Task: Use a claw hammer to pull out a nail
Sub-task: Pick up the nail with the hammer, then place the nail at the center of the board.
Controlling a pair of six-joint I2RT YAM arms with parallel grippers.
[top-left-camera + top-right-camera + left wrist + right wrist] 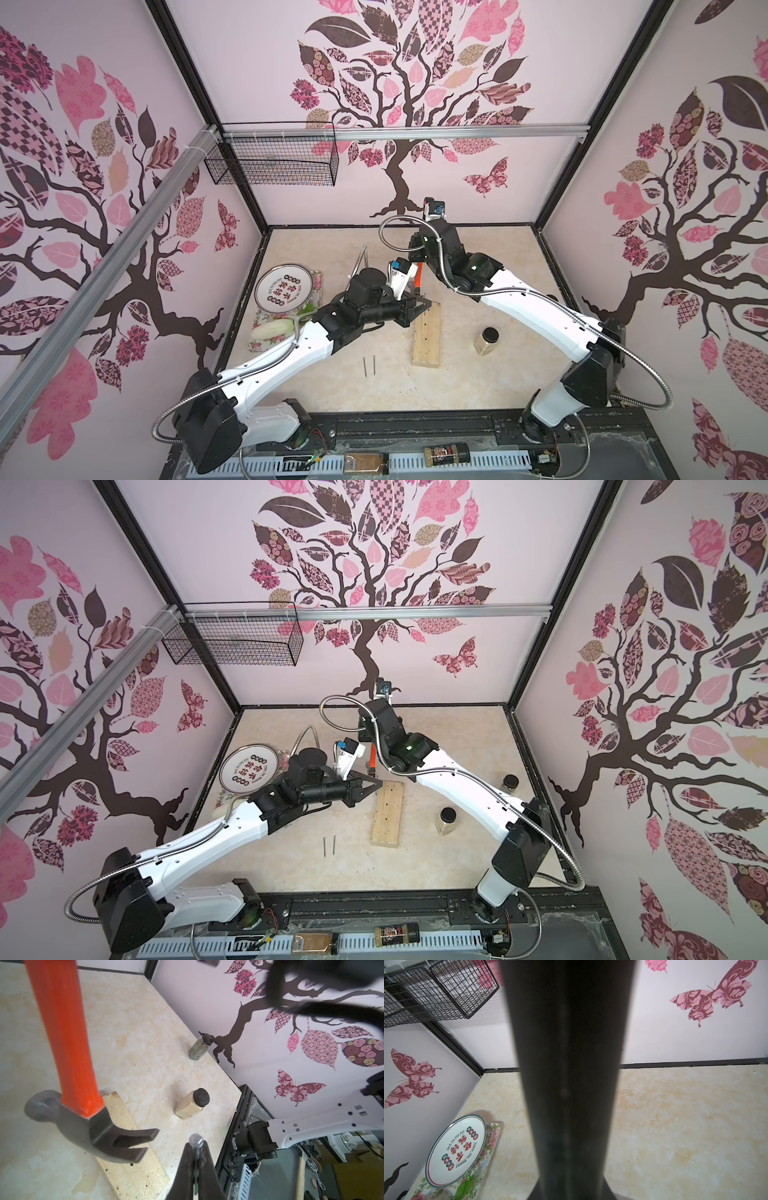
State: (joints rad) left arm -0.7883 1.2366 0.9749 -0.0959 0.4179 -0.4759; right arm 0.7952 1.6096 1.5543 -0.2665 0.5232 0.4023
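The robot's left gripper should release the nail close beside the loose nails (380,365), on their side that faces the wooden block.
The claw hammer shows in the left wrist view with its orange neck (62,1032) upright and its dark steel head (83,1124) low over the far end of the pale wooden block (128,1167). Its black handle (569,1064) fills the right wrist view. My right gripper (417,262) is shut on that handle. My left gripper (196,1144) is shut on a nail, whose round head (196,1139) pokes out past the fingertips. The claw (135,1142) points at the nail head, a short gap away. In both top views the left gripper (424,305) (376,785) sits at the block's (426,336) far end.
Two loose nails (370,365) lie left of the block. A beige spice jar (487,340) stands to its right, and a greenish jar (510,782) stands by the right wall. A plate (282,293) on a floral tray and a cabbage (272,328) sit at left. A wire basket (270,160) hangs on the back wall.
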